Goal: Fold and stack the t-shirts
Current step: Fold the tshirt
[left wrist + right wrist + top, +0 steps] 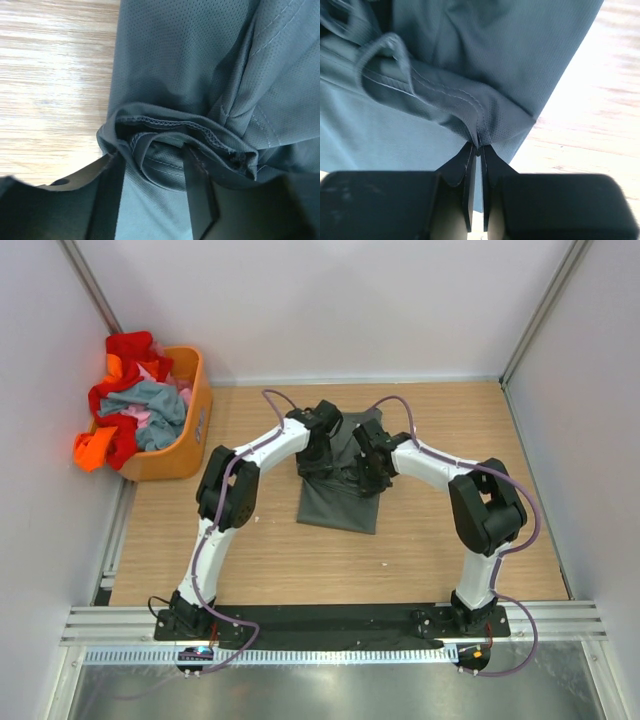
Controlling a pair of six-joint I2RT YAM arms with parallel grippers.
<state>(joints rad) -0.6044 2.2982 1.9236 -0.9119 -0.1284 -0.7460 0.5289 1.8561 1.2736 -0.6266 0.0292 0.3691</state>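
Observation:
The grey t-shirt's hem is bunched up and gapes open, so next my left gripper backs away, then pinches the hem's near edge further in to make (174,188) it flat.
The dark grey t-shirt (340,502) lies partly folded on the wooden table in the middle. Both grippers are over its far half. My left gripper (318,455) is open, and a bunched, rolled hem of the grey shirt (200,60) sits between its fingertips (199,165) in the left wrist view. My right gripper (372,466) is shut on a pinched fold of the grey shirt (470,60), with the fingertips (469,156) almost touching. The red, orange, pink and blue-grey shirts (140,400) are heaped in the basket.
The orange plastic basket (190,430) stands at the back left against the wall. Bare wooden table (450,420) surrounds the grey shirt. White walls close in the left, back and right sides. A metal rail (320,620) runs along the near edge.

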